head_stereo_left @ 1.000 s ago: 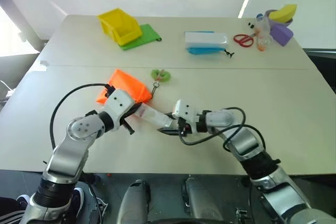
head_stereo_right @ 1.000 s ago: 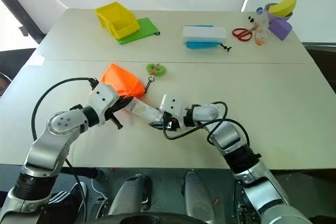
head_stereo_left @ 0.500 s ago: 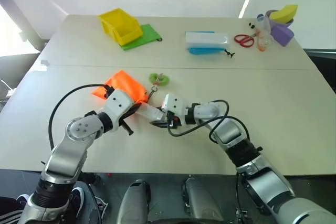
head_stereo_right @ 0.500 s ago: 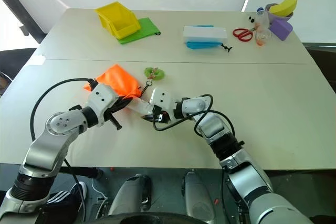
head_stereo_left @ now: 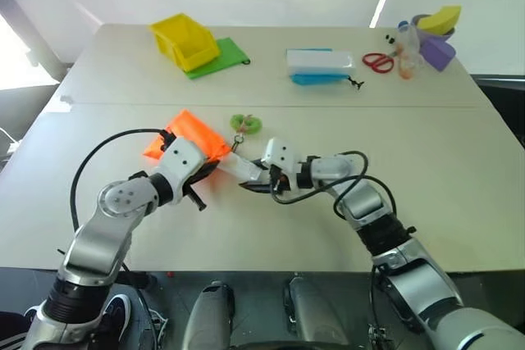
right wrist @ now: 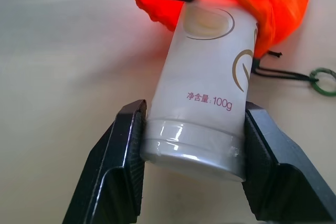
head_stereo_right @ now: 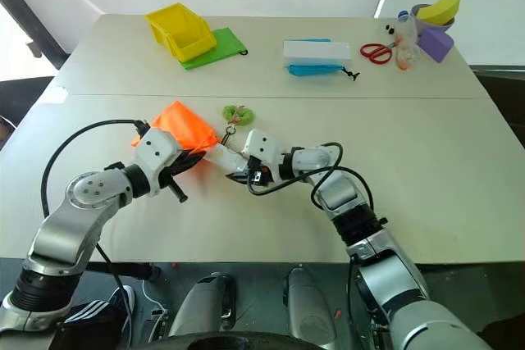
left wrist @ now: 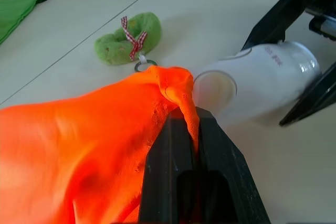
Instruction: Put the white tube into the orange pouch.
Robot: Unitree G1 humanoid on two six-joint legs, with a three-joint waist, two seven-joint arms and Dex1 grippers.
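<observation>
Next, my right gripper releases the white tube in the orange pouch's raised opening (head_stereo_left: 217, 175) (right wrist: 205, 2), beside the fingers of my left gripper.
The orange pouch (head_stereo_left: 190, 134) lies left of the table's middle, its black cord leading to a green ornament (head_stereo_left: 246, 123). My left gripper (left wrist: 189, 121) is shut on the fabric at the pouch's mouth and lifts it. My right gripper (right wrist: 191, 148) is shut on the white tube (right wrist: 202, 98), holding it by the cap end. The tube (head_stereo_left: 238, 167) points at the pouch, its far end right at the raised opening (left wrist: 176, 85). In the left wrist view the tube (left wrist: 257, 85) lies beside the orange rim, touching it.
A yellow bin (head_stereo_left: 185, 39) on a green cloth (head_stereo_left: 223, 56) stands at the back left. A white-and-blue box (head_stereo_left: 321, 65) sits at the back middle. Scissors (head_stereo_left: 380, 61), a small bottle (head_stereo_left: 407, 41) and purple and yellow containers (head_stereo_left: 437, 34) crowd the back right corner.
My right gripper has carried the white tube leftward, up to the pouch's mouth. The left gripper has kept its hold on the pouch.
</observation>
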